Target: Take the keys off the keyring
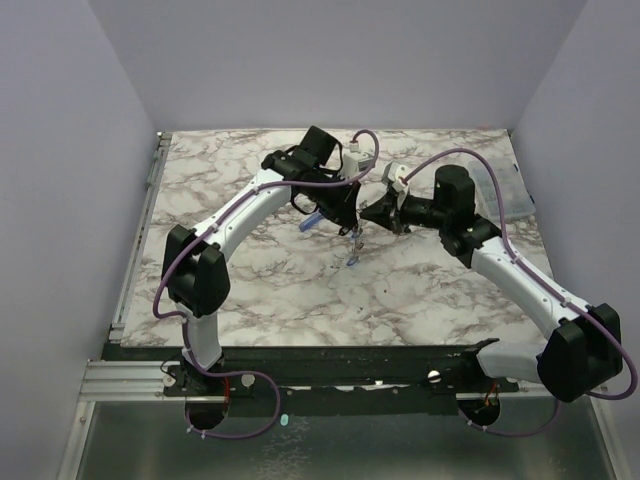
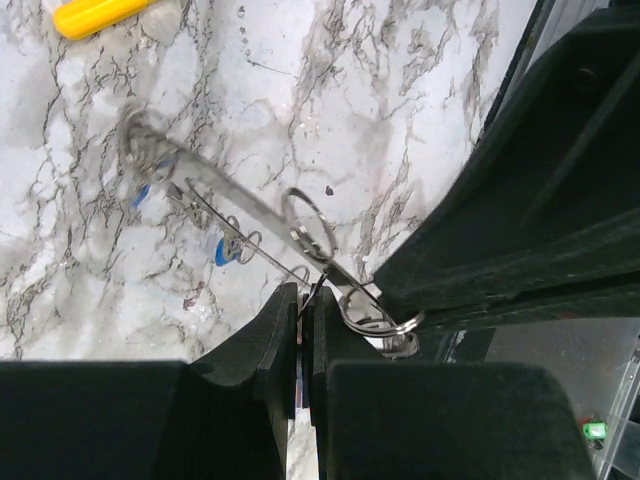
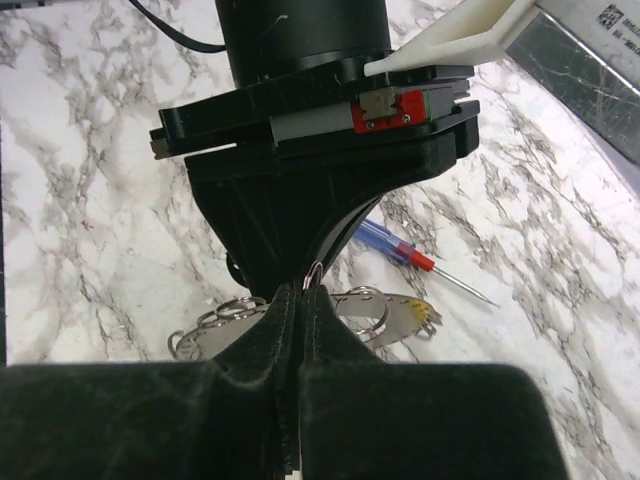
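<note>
I need to let go of the small black tag with the white label with my left gripper on the bare marble [image 1: 246, 244] past the blue end of the red-and-blue tool.
The keyring [image 3: 402, 318] is a flat grey metal plate with small holes along its rim and several split rings; it hangs above the marble between both grippers and shows edge-on in the left wrist view [image 2: 235, 198]. Keys with blue tags [image 2: 220, 250] dangle from it on thin wire rings and also show in the top view [image 1: 353, 252]. My left gripper [image 2: 305, 300] is shut on a small black tag with a white label. My right gripper [image 3: 300, 290] is shut on a small split ring [image 3: 314, 272] at the keyring's end. The two grippers meet tip to tip in the top view, left [image 1: 345, 207], right [image 1: 370, 212].
A red-and-blue stick-shaped tool [image 3: 410, 251] lies on the marble under the grippers, and shows in the top view [image 1: 310, 222]. A yellow stick [image 2: 95, 13] lies farther off. A clear plastic box [image 1: 505, 190] stands at the table's right edge.
</note>
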